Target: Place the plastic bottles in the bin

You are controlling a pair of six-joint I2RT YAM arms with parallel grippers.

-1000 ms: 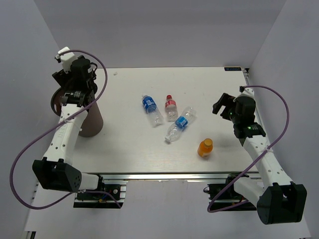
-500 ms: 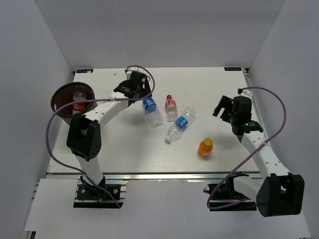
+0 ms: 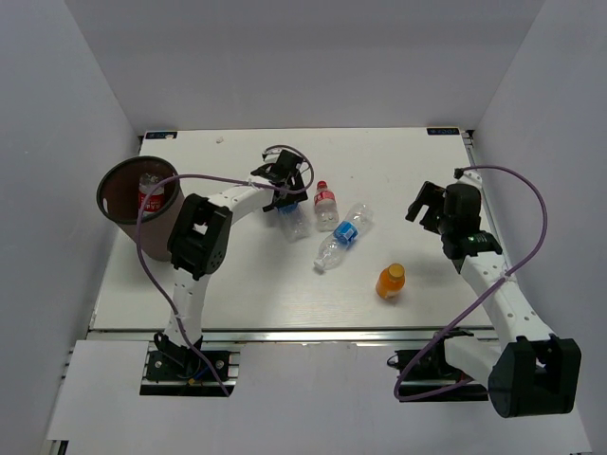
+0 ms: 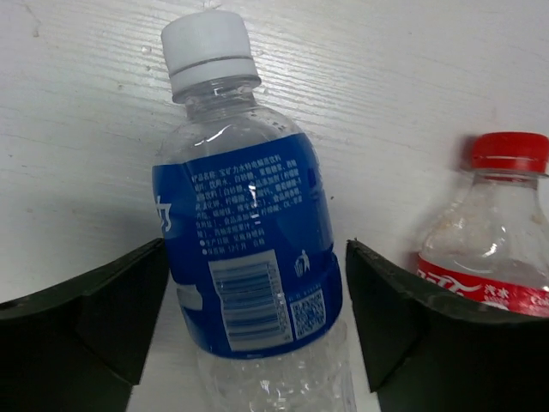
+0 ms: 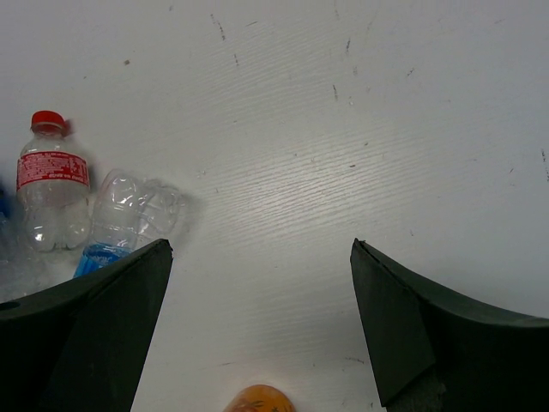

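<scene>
Next, my right gripper goes to the orange bottle's cap (image 3: pixel 395 272), near the front of the table, and closes there.
My left gripper (image 3: pixel 286 196) is open and low over a clear bottle with a blue label and white cap (image 4: pixel 244 257). That bottle lies on the table between the jaws, with a gap on each side, and it also shows in the top view (image 3: pixel 297 226). A red-capped bottle (image 3: pixel 325 206) lies just to its right and also shows in the left wrist view (image 4: pixel 493 249). A second blue-labelled bottle (image 3: pixel 343 237) lies mid-table. The short orange bottle (image 3: pixel 391 281) stands near the front. The dark brown bin (image 3: pixel 114 194) at far left holds a red-labelled bottle (image 3: pixel 152 196). My right gripper (image 3: pixel 429 201) is open and empty.
The white table's front edge (image 3: pixel 313 332) carries the arm mounts. Grey walls enclose the left, back and right sides. In the right wrist view the red-capped bottle (image 5: pixel 51 189), the crumpled blue-labelled bottle (image 5: pixel 129 219) and the orange bottle's top (image 5: pixel 260 399) show ahead of the open jaws.
My left arm swung from over the bin to the blue-labelled bottle mid-table. A red-labelled bottle now shows inside the bin. The right arm barely moved.
</scene>
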